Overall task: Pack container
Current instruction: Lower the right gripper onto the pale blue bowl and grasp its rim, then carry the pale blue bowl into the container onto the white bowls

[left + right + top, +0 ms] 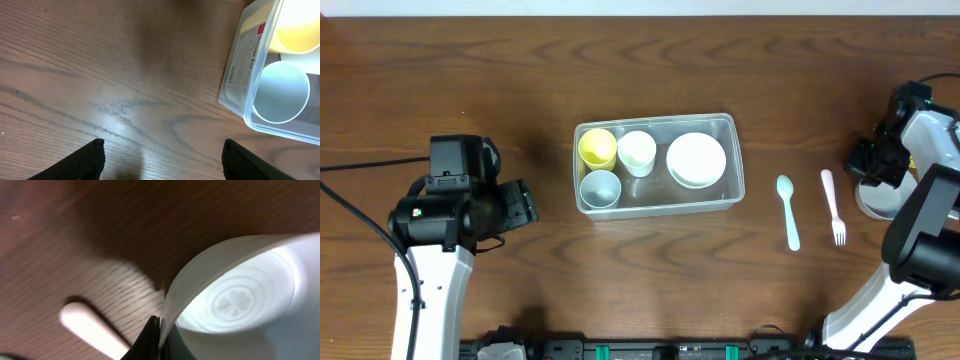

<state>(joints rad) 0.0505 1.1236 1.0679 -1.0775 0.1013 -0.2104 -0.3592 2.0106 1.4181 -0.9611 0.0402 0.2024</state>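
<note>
The right gripper will release the pale blue bowl, nested inside the white bowl in the clear rectangular container (695,162).
The clear rectangular container (732,125) sits mid-table and holds a yellow cup (598,148), a white cup (637,152), a pale-blue cup (600,187) and a white bowl (696,159). My left gripper (525,203) hangs open over bare wood to the container's left; in the left wrist view, the left gripper (162,150) has nothing between its fingers, with the container (235,75) ahead to the right. At the far right, my right gripper (872,165) is shut on the rim of a pale-blue bowl (878,204). The right wrist view shows the right gripper (156,322) pinching that bowl's (240,300) wall.
A pale-blue spoon (788,212) and a pink fork (833,206) lie on the wood between the container and the right-hand bowl. The fork's handle (92,330) lies just left of the right gripper's fingers. Black fixtures line the table's front edge.
</note>
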